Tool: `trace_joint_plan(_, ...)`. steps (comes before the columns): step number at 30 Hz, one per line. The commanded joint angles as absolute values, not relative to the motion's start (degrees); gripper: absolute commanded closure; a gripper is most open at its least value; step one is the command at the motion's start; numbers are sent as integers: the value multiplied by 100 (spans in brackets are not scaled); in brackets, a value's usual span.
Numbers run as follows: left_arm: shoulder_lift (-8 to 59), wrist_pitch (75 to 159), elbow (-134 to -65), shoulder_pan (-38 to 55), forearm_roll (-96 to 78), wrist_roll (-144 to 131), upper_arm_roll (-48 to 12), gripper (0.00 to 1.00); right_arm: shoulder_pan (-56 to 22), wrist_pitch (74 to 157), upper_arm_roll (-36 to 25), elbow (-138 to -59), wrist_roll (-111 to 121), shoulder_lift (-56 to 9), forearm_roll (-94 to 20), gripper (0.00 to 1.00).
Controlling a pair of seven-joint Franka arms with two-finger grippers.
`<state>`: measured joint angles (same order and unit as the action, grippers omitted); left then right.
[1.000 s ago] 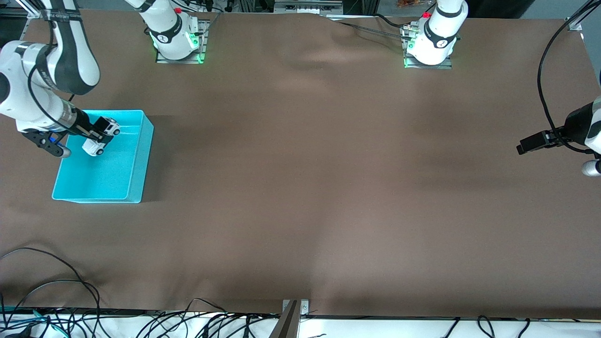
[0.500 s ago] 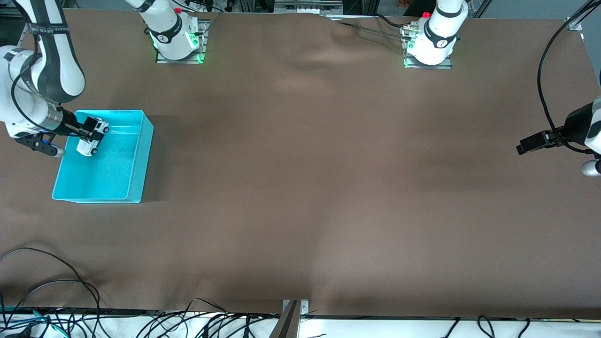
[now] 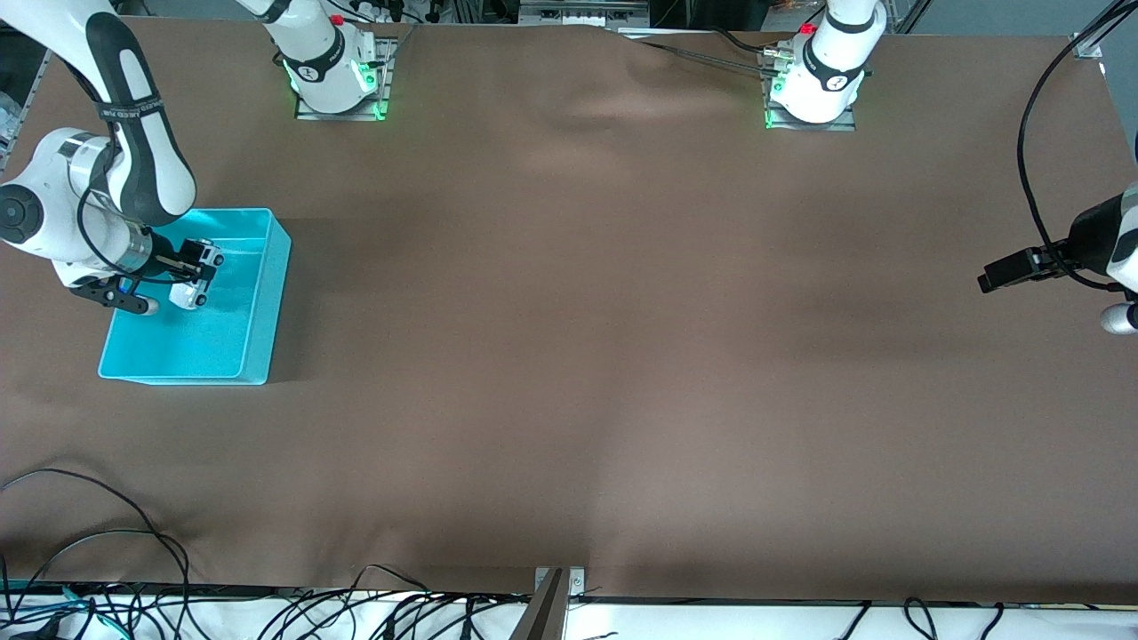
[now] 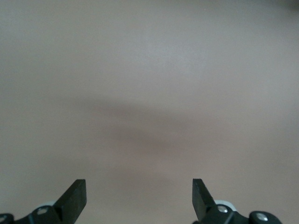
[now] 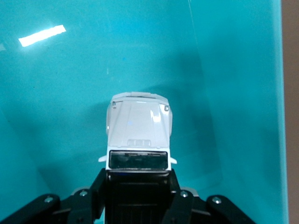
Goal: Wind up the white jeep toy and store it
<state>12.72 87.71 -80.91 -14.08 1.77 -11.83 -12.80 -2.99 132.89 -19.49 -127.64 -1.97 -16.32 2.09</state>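
I should let go of the white jeep toy with my right gripper on the turquoise bin's bottom, close to the middle point(image 3: 213, 283) point(image 5: 141, 136).
My right gripper point(image 3: 191, 267) is shut on the white jeep toy point(image 3: 197, 276) and holds it inside the turquoise bin point(image 3: 258, 338), low over its floor at the half nearer the robots' bases. In the right wrist view the white jeep toy point(image 5: 138, 133) shows its white hood and black roof between my black fingers point(image 5: 100, 186), with the bin's floor point(image 5: 224, 70) under it. My left gripper point(image 3: 987, 283) is open and empty and waits over bare table at the left arm's end. In the left wrist view its fingertips point(image 4: 77, 196) frame only brown table.
The bin stands at the right arm's end of the brown table point(image 3: 569, 356). Loose black cables point(image 3: 107, 542) lie along the table edge nearest the front camera. A black cable point(image 3: 1031, 133) hangs near the left arm.
My right gripper swung with the jeep over the bin, first toward the bin's outer wall, then back, and has come down lower into the bin. The left arm has not moved.
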Motion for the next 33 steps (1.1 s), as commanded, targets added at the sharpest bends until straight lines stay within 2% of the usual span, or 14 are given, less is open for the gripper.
trace_joint_plan(1, 1257, 8710, -8086, -1397, 88, -1037, -1266, 0, -264, 13307, -1951, -12612, -9, -1758, 70, 100)
trace_joint_plan(26, 1257, 8710, -8086, -1397, 88, -1037, -1266, 0, -237, 13482, -1925, -12612, -9, -2145, 70, 100)
trace_joint_plan(29, 1257, 8710, -8086, -1397, 88, -1037, -1266, 0, -237, 13474, -1925, -12612, -17, -2145, 70, 88)
trace_joint_plan(30, 1257, 8710, -8086, -1397, 88, -1037, -1266, 0, -237, 13448, -1916, -12612, -44, -2136, 70, 78)
trace_joint_plan(32, 1257, 8710, -8086, -1397, 88, -1037, -1266, 0, -229, 13438, -1907, -12621, -18, -2118, 70, 50)
trace_joint_plan(33, 1257, 8710, -8086, -1397, 88, -1037, -1266, 0, -229, 13438, -1907, -12621, -18, -2118, 70, 42)
